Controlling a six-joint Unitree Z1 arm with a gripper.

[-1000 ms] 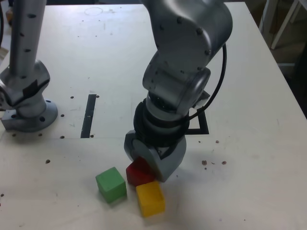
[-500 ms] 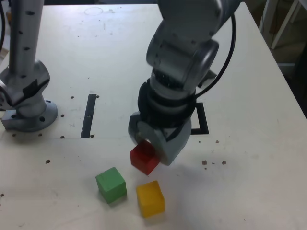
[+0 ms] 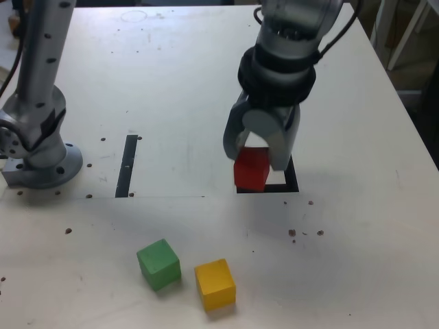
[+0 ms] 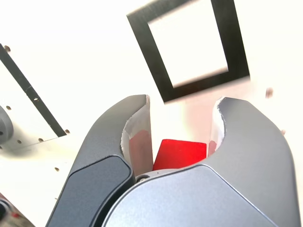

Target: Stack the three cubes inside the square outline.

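Note:
The robot's gripper will release the red cube on the bare white centre of the square outline (image 3: 264,166) (image 4: 190,43).
My gripper (image 3: 259,154) is shut on the red cube (image 3: 251,168) and holds it in the air just over the near edge of the square outline (image 3: 291,179), which it partly hides. In the wrist view the red cube (image 4: 180,153) sits between the two fingers (image 4: 137,137), and the whole square outline (image 4: 189,47) lies ahead with its white centre bare. The green cube (image 3: 158,263) and the yellow cube (image 3: 215,283) rest on the table near the front edge, a small gap between them.
My own arm's grey base (image 3: 38,154) stands at the exterior view's left. A narrow black strip (image 3: 127,164) lies between that base and the outline. Small dark specks (image 3: 302,233) dot the white table.
The gripper closed on the red cube beside the other two, lifted it off the table, and carried it back and to the exterior view's right, over the outline's near edge.

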